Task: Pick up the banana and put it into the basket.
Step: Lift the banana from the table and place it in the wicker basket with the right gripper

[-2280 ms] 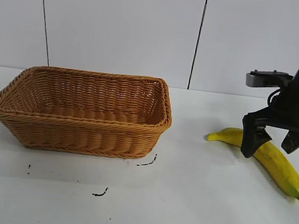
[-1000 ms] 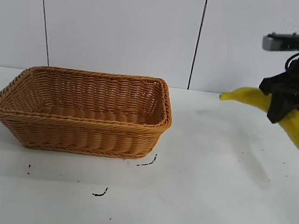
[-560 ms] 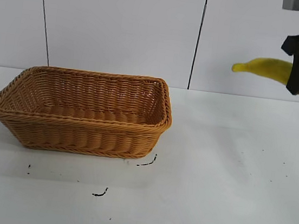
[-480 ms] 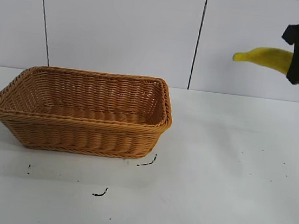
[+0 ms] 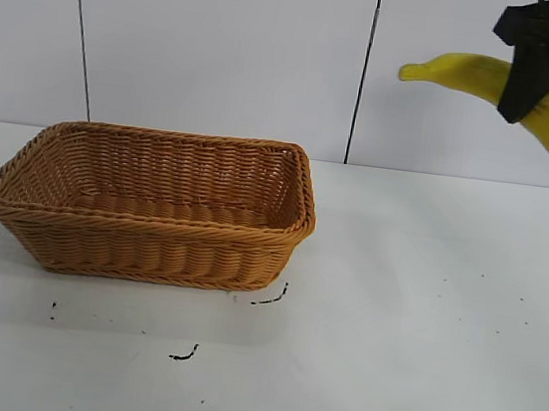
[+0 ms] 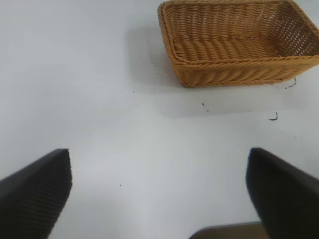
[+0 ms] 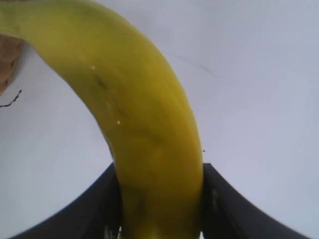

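Note:
I should release the yellow banana from my right gripper on the bottom of the wicker basket, just behind the front rim [image 5: 194, 206].
My right gripper [image 5: 529, 88] is shut on the yellow banana [image 5: 471, 73] and holds it high in the air at the upper right, well to the right of the basket. The banana's stem end points left toward the basket. In the right wrist view the banana [image 7: 144, 119] is clamped between the two black fingers [image 7: 224, 199]. The tan wicker basket [image 5: 150, 240] stands on the white table at the left, with nothing in it. My left gripper [image 6: 159, 194] is open and holds nothing, high over the table, with the basket [image 6: 234, 64] far from it.
The white table [image 5: 419, 334] carries a few small black marks [image 5: 184, 355] in front of the basket. A white panelled wall [image 5: 224, 49] stands behind. A brown edge [image 6: 229, 231] shows at the bottom of the left wrist view.
My right gripper has lifted the banana from the table up into the air, and in the last half second has carried it a little to the left. The basket has not moved.

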Robot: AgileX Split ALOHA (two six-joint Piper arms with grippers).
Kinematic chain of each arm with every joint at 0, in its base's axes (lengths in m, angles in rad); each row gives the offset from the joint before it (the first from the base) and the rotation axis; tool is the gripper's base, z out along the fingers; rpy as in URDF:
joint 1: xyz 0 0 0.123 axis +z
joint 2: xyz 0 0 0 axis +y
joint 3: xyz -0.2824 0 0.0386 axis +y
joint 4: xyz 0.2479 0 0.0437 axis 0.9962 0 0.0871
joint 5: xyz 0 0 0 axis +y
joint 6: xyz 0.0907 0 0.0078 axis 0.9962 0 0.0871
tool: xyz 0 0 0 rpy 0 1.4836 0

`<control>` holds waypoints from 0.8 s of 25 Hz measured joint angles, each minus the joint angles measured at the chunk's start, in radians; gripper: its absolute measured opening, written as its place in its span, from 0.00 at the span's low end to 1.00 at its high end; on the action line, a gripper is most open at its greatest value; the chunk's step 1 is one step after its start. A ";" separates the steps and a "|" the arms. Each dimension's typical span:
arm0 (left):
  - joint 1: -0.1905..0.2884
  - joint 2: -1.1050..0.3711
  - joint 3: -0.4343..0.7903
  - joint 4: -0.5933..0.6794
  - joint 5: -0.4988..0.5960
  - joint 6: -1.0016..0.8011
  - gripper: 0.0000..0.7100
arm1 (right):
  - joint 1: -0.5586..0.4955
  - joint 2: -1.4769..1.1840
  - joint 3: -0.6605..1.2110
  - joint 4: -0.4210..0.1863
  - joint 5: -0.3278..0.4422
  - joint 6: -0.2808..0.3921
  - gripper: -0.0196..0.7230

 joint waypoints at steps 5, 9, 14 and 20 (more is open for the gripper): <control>0.000 0.000 0.000 0.000 0.000 0.000 0.97 | 0.129 0.091 -0.090 -0.007 -0.021 -0.003 0.43; 0.000 0.000 0.000 0.000 0.000 0.000 0.97 | 0.204 0.217 -0.261 -0.009 -0.023 -0.017 0.43; 0.000 0.000 0.000 0.000 0.000 0.000 0.97 | 0.269 0.403 -0.520 -0.014 0.009 -0.134 0.43; 0.000 0.000 0.000 0.000 0.000 0.000 0.97 | 0.311 0.543 -0.606 -0.015 -0.038 -0.251 0.43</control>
